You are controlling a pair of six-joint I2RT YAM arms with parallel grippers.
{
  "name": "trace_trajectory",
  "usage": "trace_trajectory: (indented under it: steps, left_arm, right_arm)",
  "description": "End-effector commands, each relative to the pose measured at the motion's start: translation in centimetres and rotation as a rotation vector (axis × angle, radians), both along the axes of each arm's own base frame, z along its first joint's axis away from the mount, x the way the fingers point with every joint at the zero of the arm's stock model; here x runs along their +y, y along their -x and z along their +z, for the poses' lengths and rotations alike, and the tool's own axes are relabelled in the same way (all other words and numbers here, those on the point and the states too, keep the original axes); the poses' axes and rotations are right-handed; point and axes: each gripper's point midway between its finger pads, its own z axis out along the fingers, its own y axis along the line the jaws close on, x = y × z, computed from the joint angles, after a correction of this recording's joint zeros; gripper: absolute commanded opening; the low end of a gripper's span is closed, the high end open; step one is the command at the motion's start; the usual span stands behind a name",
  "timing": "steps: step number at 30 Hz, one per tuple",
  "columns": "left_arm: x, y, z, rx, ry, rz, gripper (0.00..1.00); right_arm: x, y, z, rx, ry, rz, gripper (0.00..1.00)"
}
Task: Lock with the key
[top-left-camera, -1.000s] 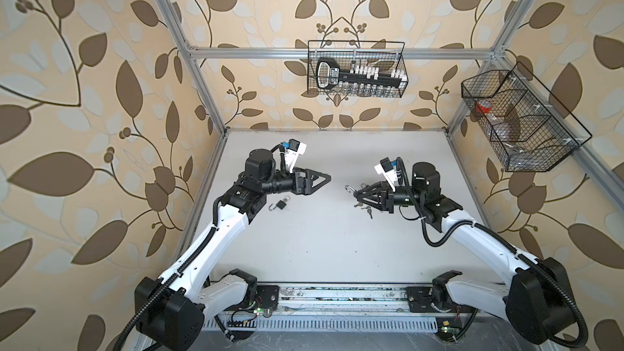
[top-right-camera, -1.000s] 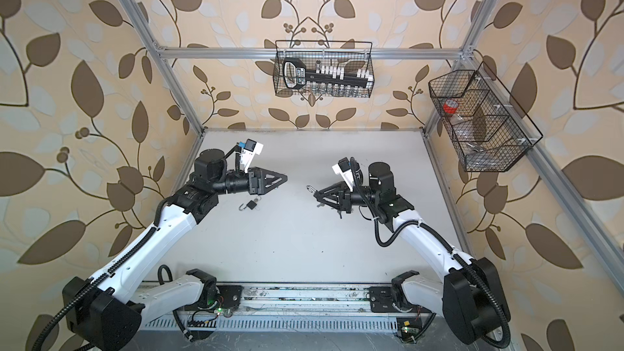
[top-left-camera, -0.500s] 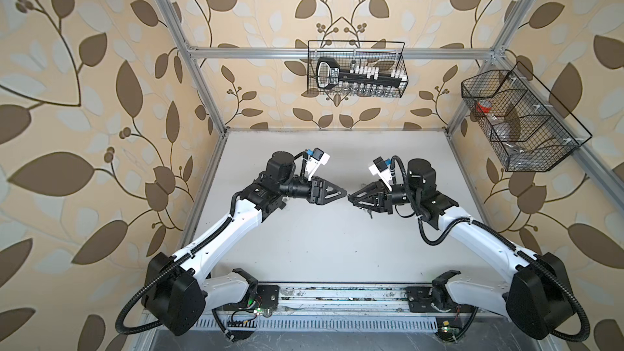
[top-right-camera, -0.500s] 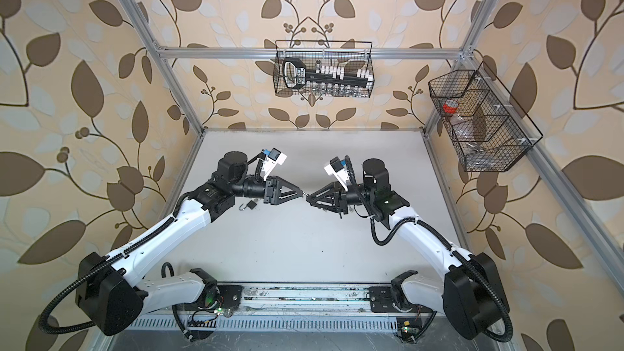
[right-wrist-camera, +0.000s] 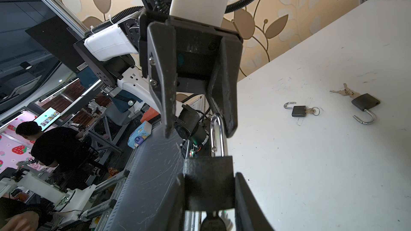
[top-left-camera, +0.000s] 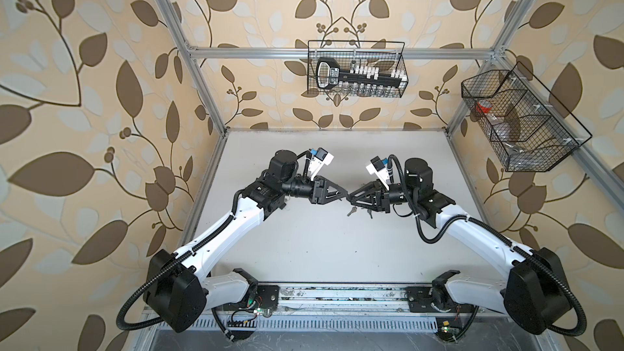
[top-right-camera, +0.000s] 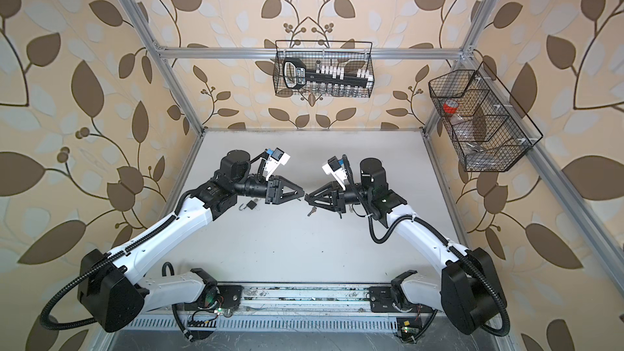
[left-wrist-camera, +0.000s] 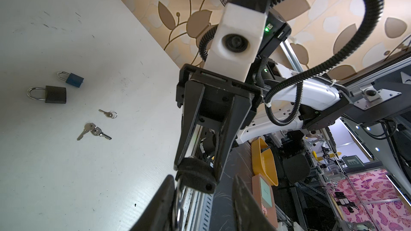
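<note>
The shackle is crosswise to the lock body, so my left gripper will hold the shackle while my right gripper takes the lock body's broad sides [right-wrist-camera: 208, 183] and turns the lock body.
My right gripper [right-wrist-camera: 209, 175] is shut on the body of a black padlock [right-wrist-camera: 209, 183] held above the table. The padlock's silver shackle [right-wrist-camera: 216, 130] points at my left gripper [left-wrist-camera: 202, 181]. A key head [right-wrist-camera: 211, 224] shows under the lock body, between the right fingers. The left jaws stand either side of the shackle [left-wrist-camera: 180, 196]. One finger [right-wrist-camera: 224, 107] touches it and the other [right-wrist-camera: 168, 107] stands apart, so that gripper is open. In both top views the left gripper [top-left-camera: 345, 194] and the right gripper [top-right-camera: 308, 196] meet tip to tip over the middle of the table.
On the table lie a blue padlock [left-wrist-camera: 74, 79], a black padlock [left-wrist-camera: 55, 94], a key pair [left-wrist-camera: 93, 131] and a single key [left-wrist-camera: 107, 114]. Two open padlocks [right-wrist-camera: 299, 110] [right-wrist-camera: 364, 103] lie on my left arm's side. Wire baskets hang on the back wall [top-left-camera: 356, 69] and right wall [top-left-camera: 520, 119].
My left arm has swung right from near the open padlock on the table to meet the right gripper, and its jaws have narrowed. The right gripper has moved slightly left, still holding the padlock.
</note>
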Motion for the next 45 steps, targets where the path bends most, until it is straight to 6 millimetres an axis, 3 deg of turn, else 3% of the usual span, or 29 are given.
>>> trace_trajectory:
  steps: [1, 15, 19, 22, 25, 35, 45]
  left_arm:
    - [-0.2, 0.5, 2.1, -0.077, 0.023, -0.022, 0.38]
    - [0.1, 0.2, 2.3, -0.083, 0.008, 0.018, 0.12]
    - [0.2, 0.2, 2.5, -0.080, 0.007, 0.023, 0.00]
    - [0.2, 0.2, 3.1, -0.086, 0.017, 0.030, 0.00]
    - [0.4, 0.2, 3.9, -0.104, 0.033, 0.045, 0.00]
    - [0.5, 0.3, 5.2, -0.113, 0.078, 0.053, 0.00]
    - [0.3, 0.8, 6.4, -0.108, 0.134, 0.034, 0.00]
  right_arm:
    - [-0.1, 0.0, 1.9, -0.065, -0.023, -0.016, 0.00]
    - [-0.4, 0.4, 1.8, -0.083, -0.019, -0.028, 0.00]
    - [-0.5, 0.6, 2.2, -0.116, -0.025, -0.037, 0.02]
    - [-0.8, 0.7, 3.2, -0.171, -0.036, -0.062, 0.35]
    - [-1.2, 0.5, 4.1, -0.230, -0.046, -0.118, 0.51]
    - [-1.9, -0.6, 6.3, -0.328, -0.061, -0.287, 0.51]
    - [-0.6, -1.2, 4.2, -0.353, -0.003, -0.296, 0.49]
